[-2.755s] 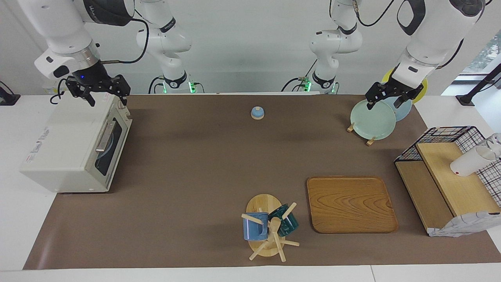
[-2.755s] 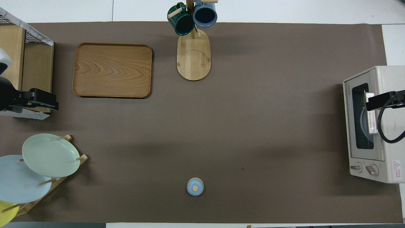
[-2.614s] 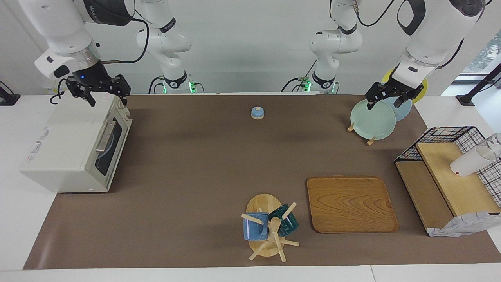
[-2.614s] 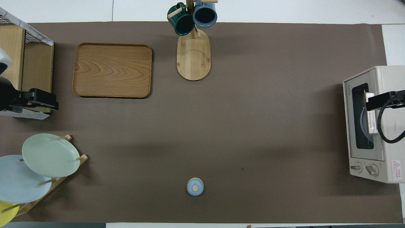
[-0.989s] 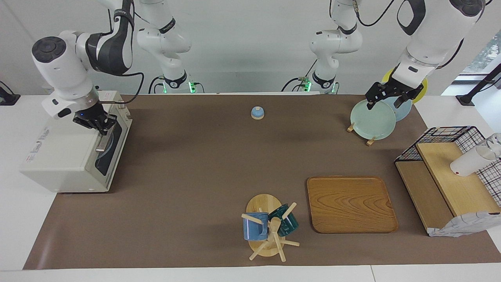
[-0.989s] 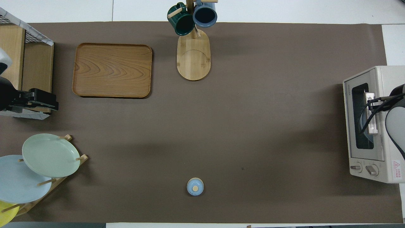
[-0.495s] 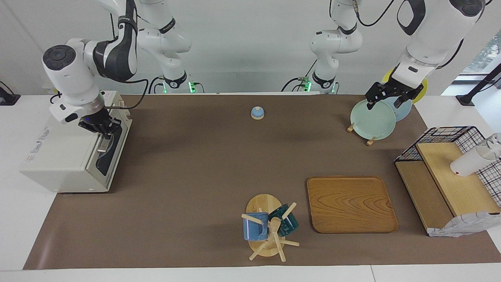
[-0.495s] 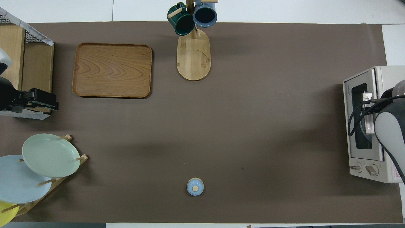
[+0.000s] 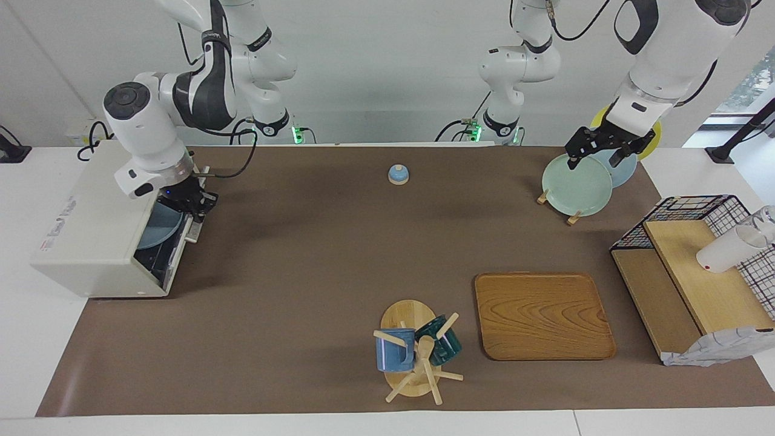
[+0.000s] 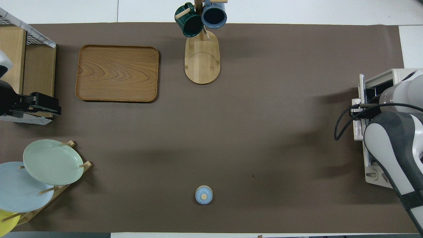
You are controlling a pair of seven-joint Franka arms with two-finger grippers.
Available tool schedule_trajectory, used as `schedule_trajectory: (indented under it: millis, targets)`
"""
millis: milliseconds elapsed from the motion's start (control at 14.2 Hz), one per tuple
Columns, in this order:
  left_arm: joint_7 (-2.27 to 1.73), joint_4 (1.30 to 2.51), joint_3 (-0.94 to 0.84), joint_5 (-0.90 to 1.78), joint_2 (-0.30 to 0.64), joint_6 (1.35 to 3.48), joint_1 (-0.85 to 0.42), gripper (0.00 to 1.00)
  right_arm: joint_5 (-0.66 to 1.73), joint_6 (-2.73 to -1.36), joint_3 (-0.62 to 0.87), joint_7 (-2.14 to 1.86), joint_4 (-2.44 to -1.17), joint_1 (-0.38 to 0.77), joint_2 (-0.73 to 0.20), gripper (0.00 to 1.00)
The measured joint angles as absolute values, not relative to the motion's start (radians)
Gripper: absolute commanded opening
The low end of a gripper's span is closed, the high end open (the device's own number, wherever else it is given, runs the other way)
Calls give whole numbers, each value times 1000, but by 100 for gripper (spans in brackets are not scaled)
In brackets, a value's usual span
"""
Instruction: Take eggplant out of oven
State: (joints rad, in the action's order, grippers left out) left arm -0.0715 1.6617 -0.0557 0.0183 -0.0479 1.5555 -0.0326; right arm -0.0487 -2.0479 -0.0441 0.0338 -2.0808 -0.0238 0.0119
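The robot's right gripper will release the silver handle of the oven door, which is now tilted partly open, low over the brown tabletop (image 10: 322, 124) in front of the oven.
The off-white oven (image 9: 91, 224) stands at the right arm's end of the table and also shows in the overhead view (image 10: 395, 75). Its drop-down door (image 9: 181, 239) is tilted partly open. My right gripper (image 9: 197, 203) is shut on the door's silver handle (image 10: 357, 129). A pale blue plate (image 9: 158, 225) shows inside the oven. The eggplant is hidden. My left gripper (image 9: 599, 154) is open and empty, waiting high by the edge of the wooden shelf, just beyond the plate rack.
A rack of plates (image 9: 576, 184) stands at the left arm's end, with a black wire basket (image 9: 696, 212) and wooden shelf beside it. A wooden tray (image 9: 542, 315) and a mug tree (image 9: 415, 351) lie farther from the robots. A small blue lid (image 9: 398, 174) sits near the robots.
My right gripper came down from above the oven onto the door handle, closed on it and pulled the door outward and down. The left arm has not moved.
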Motion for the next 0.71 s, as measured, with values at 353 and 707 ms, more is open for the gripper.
schedule_trajectory:
  millis: [353,707]
  targets:
    - [-72,1662,-56,18,-48,1555,-33,100,-20,-2198,-28,52,-2172,14,-23,0]
    - [-72,1662,-56,18,-48,1555,-33,100,-20,-2278,-24,66,-2191,38,-104,0]
